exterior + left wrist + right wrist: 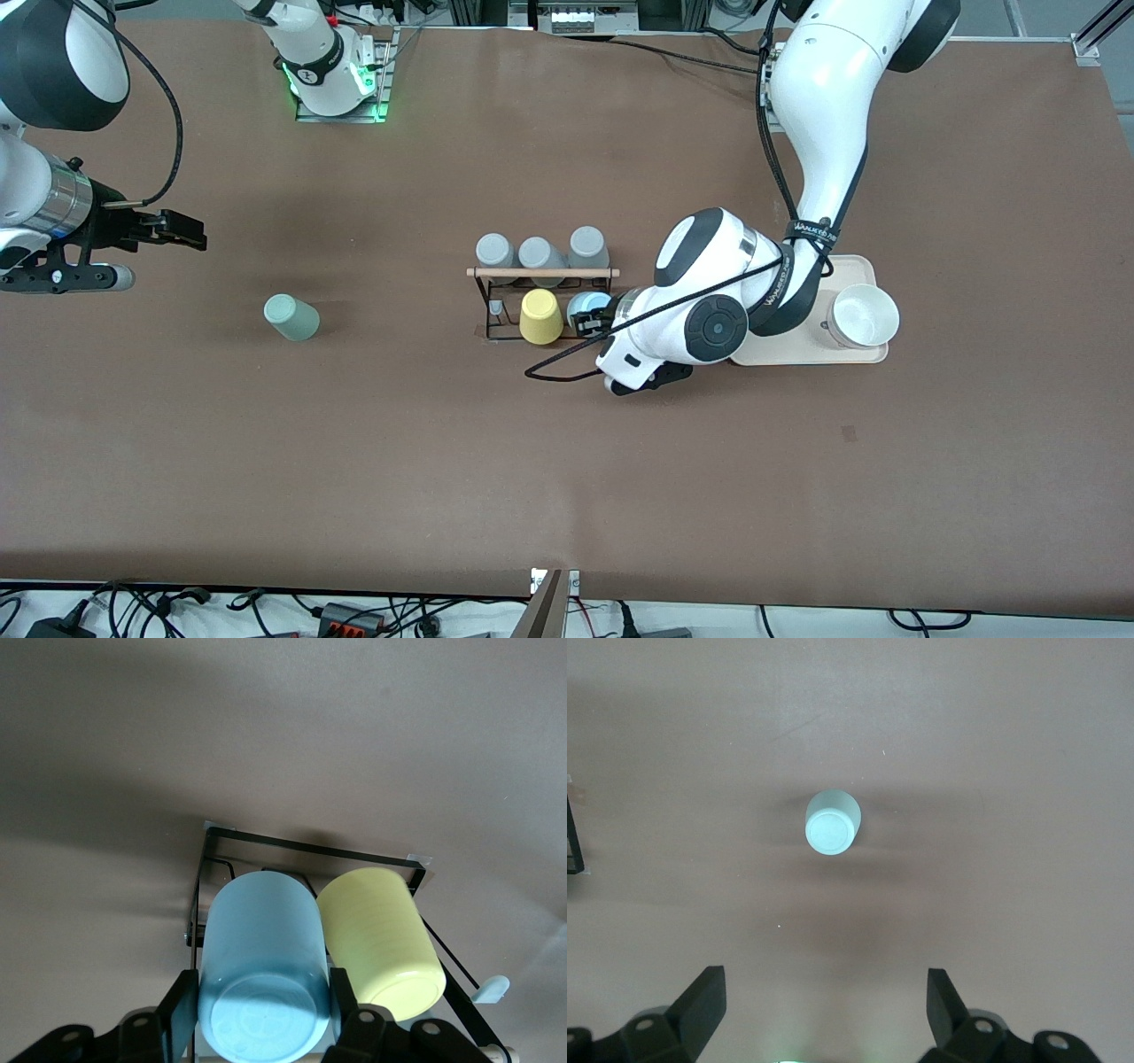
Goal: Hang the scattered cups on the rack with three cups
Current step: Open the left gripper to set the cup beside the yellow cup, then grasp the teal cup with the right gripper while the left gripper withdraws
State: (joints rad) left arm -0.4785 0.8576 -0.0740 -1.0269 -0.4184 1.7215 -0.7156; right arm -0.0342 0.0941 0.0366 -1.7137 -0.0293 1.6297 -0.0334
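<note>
The mint green cup should be my right gripper's next stop, and I need to close that gripper on its sides near the cup's upturned bottom (pixel 283 312) (pixel 832 822).
The black wire rack (pixel 542 273) with a wooden rod on top stands mid-table; its frame also shows in the left wrist view (pixel 310 848). My left gripper (pixel 592 321) is at the rack's nearer row, shut on the light blue cup (pixel 589 307), which is upside down beside the yellow cup (pixel 540 316). In the left wrist view the fingers (pixel 182 1014) press both sides of the blue cup (pixel 261 979). The mint green cup (pixel 291 317) stands upside down on the table toward the right arm's end. My right gripper (pixel 182 232) is open and empty, up over the table, with the mint cup (pixel 833 822) ahead of it.
Three grey cups (pixel 540 255) hang on the rack's row farther from the front camera. A wide white cup (pixel 862 315) sits on a beige tray (pixel 797 354) toward the left arm's end, partly under the left arm. The yellow cup (pixel 381 939) touches the blue one.
</note>
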